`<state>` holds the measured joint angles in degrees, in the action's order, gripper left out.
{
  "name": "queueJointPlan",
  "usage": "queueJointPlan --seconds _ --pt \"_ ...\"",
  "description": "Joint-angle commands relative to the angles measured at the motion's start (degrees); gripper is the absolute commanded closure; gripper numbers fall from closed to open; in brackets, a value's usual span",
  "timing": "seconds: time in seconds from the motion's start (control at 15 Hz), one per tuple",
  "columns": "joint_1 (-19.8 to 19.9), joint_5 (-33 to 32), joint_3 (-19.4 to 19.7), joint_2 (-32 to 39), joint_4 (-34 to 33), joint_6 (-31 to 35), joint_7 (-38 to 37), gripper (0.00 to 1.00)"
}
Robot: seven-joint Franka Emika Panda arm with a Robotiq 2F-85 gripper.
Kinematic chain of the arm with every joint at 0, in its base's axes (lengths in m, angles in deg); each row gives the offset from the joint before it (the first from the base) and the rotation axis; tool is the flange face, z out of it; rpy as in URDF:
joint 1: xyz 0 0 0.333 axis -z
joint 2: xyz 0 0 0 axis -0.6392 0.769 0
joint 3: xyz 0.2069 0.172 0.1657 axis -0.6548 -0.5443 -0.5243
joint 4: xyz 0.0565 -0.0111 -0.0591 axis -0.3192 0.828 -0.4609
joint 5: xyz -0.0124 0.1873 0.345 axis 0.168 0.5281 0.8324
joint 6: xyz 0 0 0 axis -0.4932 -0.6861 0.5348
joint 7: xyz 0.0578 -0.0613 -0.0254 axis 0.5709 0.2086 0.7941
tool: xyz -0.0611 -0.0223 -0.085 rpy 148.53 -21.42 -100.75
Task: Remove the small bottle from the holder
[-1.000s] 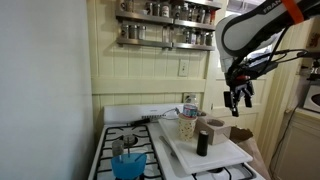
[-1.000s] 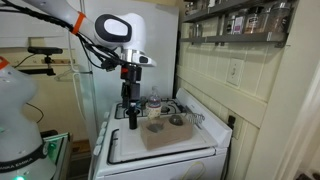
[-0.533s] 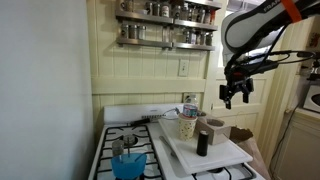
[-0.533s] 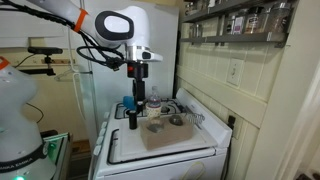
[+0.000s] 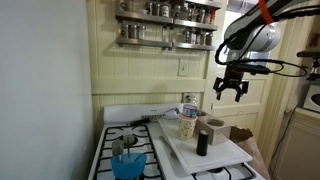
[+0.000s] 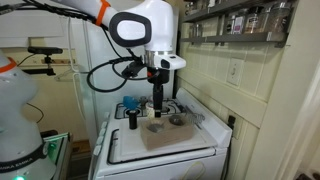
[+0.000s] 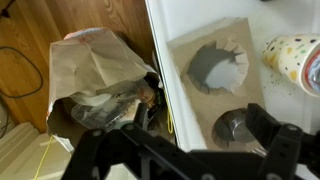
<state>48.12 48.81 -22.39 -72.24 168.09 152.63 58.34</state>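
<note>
I should close my gripper on the small bottle's round top (image 5: pixel 204 114) (image 7: pixel 236 127), at the filled opening of the grey-brown cardboard holder next to the cream speckled cup.
The holder (image 5: pixel 187 127) is a grey-brown cardboard box with two round holes in its top, standing on a white tray (image 5: pixel 222 153) on the stove. The small bottle (image 5: pixel 189 110) stands in one of the holes, with its round grey top showing. In the wrist view the holder (image 7: pixel 293 53) is right of the middle, and the bottle is in its lower hole, close to a gripper finger. My gripper (image 5: pixel 231 90) is open and empty. It hangs well above the tray, to the right of the holder, and also shows in an exterior view (image 6: pixel 157 106) and in the wrist view (image 7: pixel 186 142).
A black cylinder (image 5: pixel 202 142) (image 7: pixel 235 128) and a cream speckled cup (image 7: pixel 218 68) sit on the tray near the holder. A blue container (image 5: pixel 127 163) stands on the burners. A paper bag (image 7: pixel 92 68) of clutter sits on the floor beside the stove. A spice shelf (image 5: pixel 165 36) hangs on the wall.
My gripper has risen a little and moved sideways over the tray, closer to the holder. It stays open. The bottle and the holder have not moved.
</note>
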Motion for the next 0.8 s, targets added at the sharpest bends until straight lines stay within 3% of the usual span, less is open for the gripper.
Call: queueJointPlan --seconds 0.0,0.27,0.33,0.73 --pt "-0.25 4.70 -0.31 9.84 -9.79 -0.60 -0.32 0.00" --pt "-0.98 3.18 -2.40 16.85 -16.59 -1.73 -3.71 0.00" --pt "-0.30 3.25 -1.84 12.62 -12.66 -0.24 -1.27 0.00" --pt "-0.25 3.22 -1.91 13.60 -13.68 -0.14 -1.50 0.00"
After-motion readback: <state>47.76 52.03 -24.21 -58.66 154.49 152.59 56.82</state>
